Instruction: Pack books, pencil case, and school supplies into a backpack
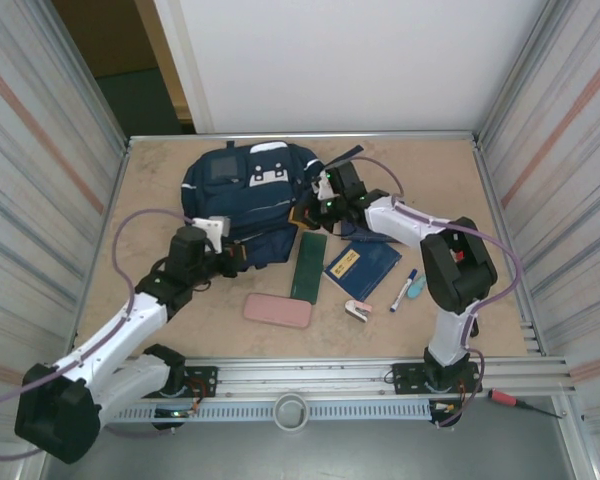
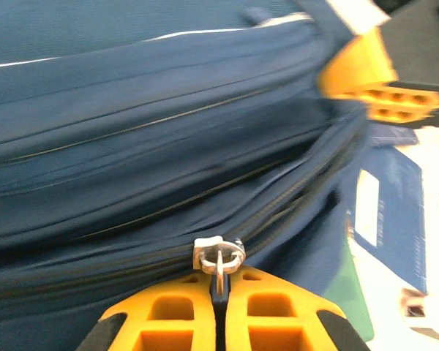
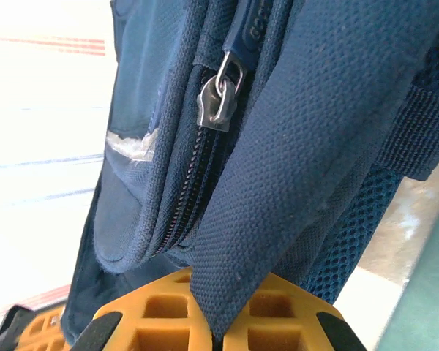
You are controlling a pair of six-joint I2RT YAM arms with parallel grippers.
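The strap by the second zipper slider is in my right gripper, away from my left gripper's zipper, so next my right gripper takes the fabric (image 2: 342, 159) beside that zipper.
The navy backpack (image 1: 248, 190) lies at the back middle of the table. My left gripper (image 1: 240, 262) is at its near edge, and in the left wrist view the gripper (image 2: 219, 287) is shut on the metal zipper pull (image 2: 219, 256). My right gripper (image 1: 308, 208) is at the bag's right side, where the gripper (image 3: 221, 330) is shut on a fold (image 3: 278, 190) of the backpack's fabric, beside a second zipper slider (image 3: 218, 101). A navy book with a yellow label (image 1: 362, 265) lies right of the bag. A pink pencil case (image 1: 277, 310) lies near the front. The marker (image 1: 403, 290), teal item (image 1: 416, 287) and pink-and-white item (image 1: 358, 312) lie close together.
A dark green flat box (image 1: 308, 265) lies between the bag and the book. Metal walls close in the table on the left and right, and a rail (image 1: 310, 378) runs along the near edge. Bare tabletop lies at the far right and left.
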